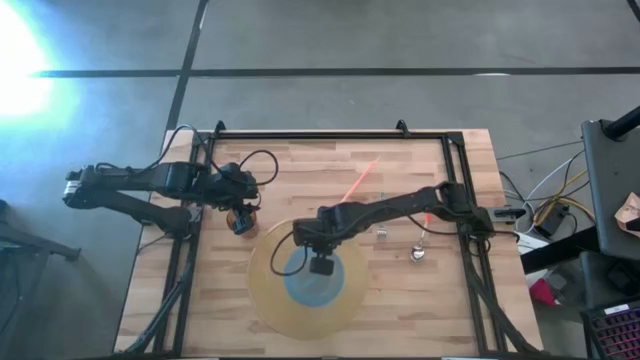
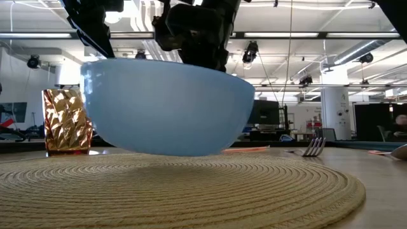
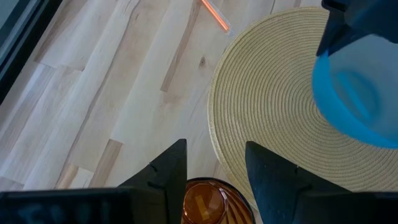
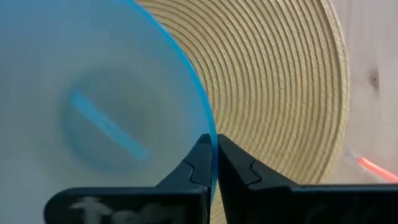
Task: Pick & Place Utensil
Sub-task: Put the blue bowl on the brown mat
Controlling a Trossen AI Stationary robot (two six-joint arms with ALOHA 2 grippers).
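I need to let go of the light blue bowl with my right gripper on the middle of the round woven placemat (image 1: 312, 285).
A light blue bowl (image 1: 305, 282) is over the middle of a round woven placemat (image 1: 275, 305). My right gripper (image 4: 214, 158) is shut on the bowl's rim. In the low view the bowl (image 2: 168, 108) is tilted, with a shadow on the mat (image 2: 191, 191) beneath it. My left gripper (image 3: 214, 165) is open just above an amber faceted cup (image 3: 205, 204). The cup stands on the wood left of the mat (image 1: 240, 220), and the fingers touch nothing that I can see. A fork (image 1: 382, 235) and a spoon (image 1: 420, 250) lie on the table right of the mat. My right gripper pinches the bowl's rim (image 4: 208, 134) with one finger inside the bowl and one outside. It comes from above, pointing down, at the rim's far side. The bowl is tilted and seems just clear of the placemat (image 4: 280, 81); whether its bottom touches I cannot tell.
An orange stick (image 1: 360, 182) lies on the wood beyond the mat, also in the left wrist view (image 3: 214, 15). In the low view the fork (image 2: 313, 146) and spoon (image 2: 400, 151) lie at the right and the cup (image 2: 65, 121) at the left. A black frame rims the table.
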